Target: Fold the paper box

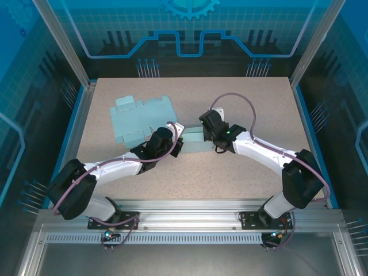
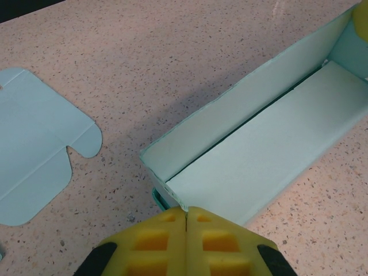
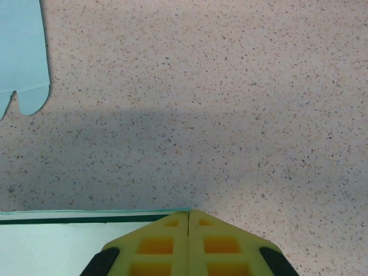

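Note:
My left gripper will open, back off and take that corner [image 2: 142, 156], opposite my right gripper, because it is pinching the box's end away from the long side's corner.
A pale teal paper box [image 1: 193, 140] stands half-folded as an open tray at the table's middle, between both grippers. In the left wrist view its long walls and floor [image 2: 259, 155] run away to the upper right. My left gripper [image 2: 187, 214] is shut, with the box's near end corner pinched between the yellow fingertips; from above it sits at the box's left end [image 1: 176, 141]. My right gripper [image 3: 189, 213] is shut at the box's right end [image 1: 209, 135], where the box's top edge [image 3: 86, 214] runs right into the seam of its fingers.
A second, flat die-cut teal sheet [image 1: 138, 118] lies unfolded behind and left of the box, also seen as the flat sheet [image 2: 34, 155] beside the left gripper. Speckled tabletop [image 1: 253, 103] lies bare to the right and front. Metal frame rails border the table.

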